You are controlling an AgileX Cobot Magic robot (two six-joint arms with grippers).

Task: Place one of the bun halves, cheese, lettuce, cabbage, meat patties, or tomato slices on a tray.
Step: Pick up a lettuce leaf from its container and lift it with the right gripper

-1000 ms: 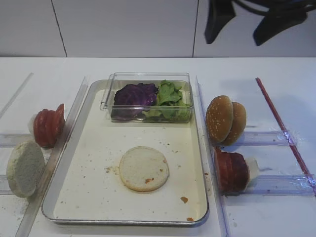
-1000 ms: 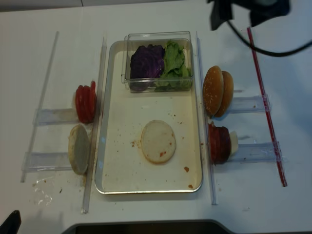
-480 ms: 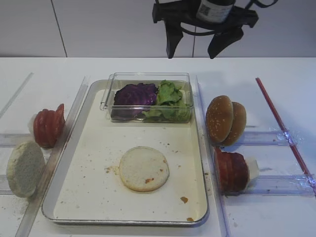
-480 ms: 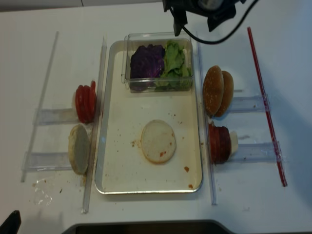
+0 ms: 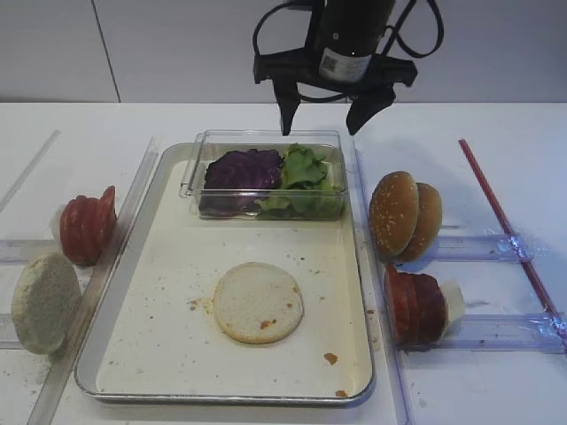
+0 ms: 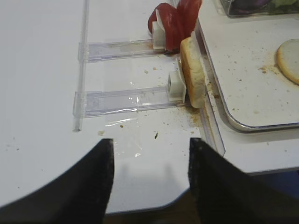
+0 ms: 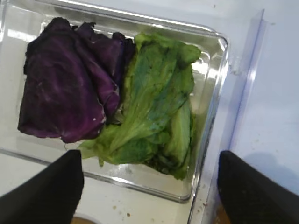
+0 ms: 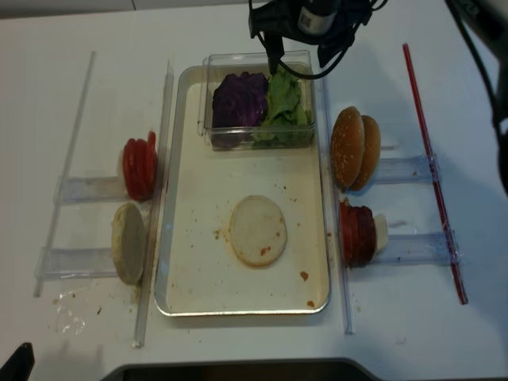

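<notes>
My right gripper is going to grip the middle of the top leaf (image 8: 283, 105) (image 7: 145, 128) of the green lettuce, next to the purple cabbage in the clear plastic box.
My right gripper (image 5: 321, 124) hangs open just above the far rim of a clear plastic box (image 5: 266, 137). Green lettuce (image 7: 154, 107) fills the box's right half, with purple cabbage (image 7: 65, 88) to its left. In the right wrist view the wide-apart fingers frame the lettuce and hold nothing. The box stands at the far end of the silver tray (image 5: 177, 266). One pale flat bun half (image 5: 258, 302) lies in the tray's middle. The left gripper (image 6: 150, 144) is open over bare table near the front edge, short of the pale bun half (image 6: 192, 72) and tomato slices (image 6: 175, 23).
Left of the tray, tomato slices (image 5: 87, 226) and a pale bun half (image 5: 44, 303) stand on edge in clear rails. To its right are sesame bun halves (image 5: 403, 215) and dark reddish-brown patties (image 5: 416, 305). A red strip (image 5: 505, 221) lies at the far right.
The right gripper has come in from the upper right, moving left and down until it hangs over the box. It stays open. The food has not moved.
</notes>
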